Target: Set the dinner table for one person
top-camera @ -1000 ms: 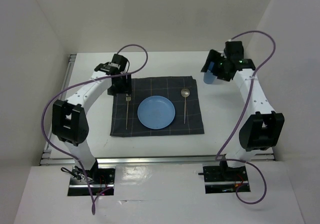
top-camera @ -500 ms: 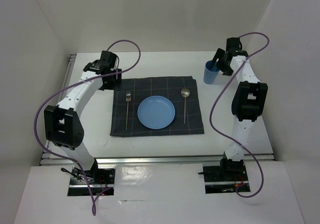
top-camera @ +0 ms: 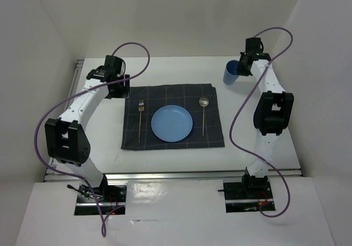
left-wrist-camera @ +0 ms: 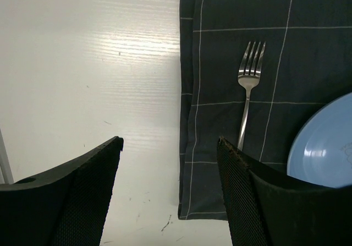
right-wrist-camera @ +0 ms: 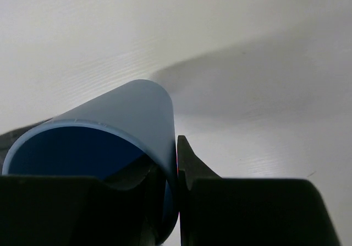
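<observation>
The robot's right gripper will release the blue cup, now held tilted at the back, on the dark checked cloth (top-camera: 191, 96) between the blue plate and the head of the spoon.
On the white dinner table (top-camera: 258, 141) lies a dark checked cloth (top-camera: 165, 138) with a blue plate (top-camera: 172, 123), a fork (top-camera: 141, 119) to its left and a spoon (top-camera: 203, 114) to its right. At the back right, my right gripper (top-camera: 240, 70) is shut on the wall of a blue cup (top-camera: 231, 72), which looks tilted. The right wrist view shows one finger inside the cup (right-wrist-camera: 126, 114) and one outside, at the gripper (right-wrist-camera: 177, 163). My left gripper (left-wrist-camera: 170, 141) stands open and holds nothing, over the cloth's (left-wrist-camera: 220, 64) left edge, near the fork (left-wrist-camera: 248, 92).
Metal rails (top-camera: 77, 92) run along the table's left and near edges. White walls enclose the left, back and right sides. Both arm bases sit at the near edge, with purple cables looping above the arms. The plate's rim (left-wrist-camera: 324, 147) shows in the left wrist view.
My right gripper has closed on the cup's wall, and the cup has tipped and shifted slightly back. My left gripper has drawn away from the fork toward the left.
</observation>
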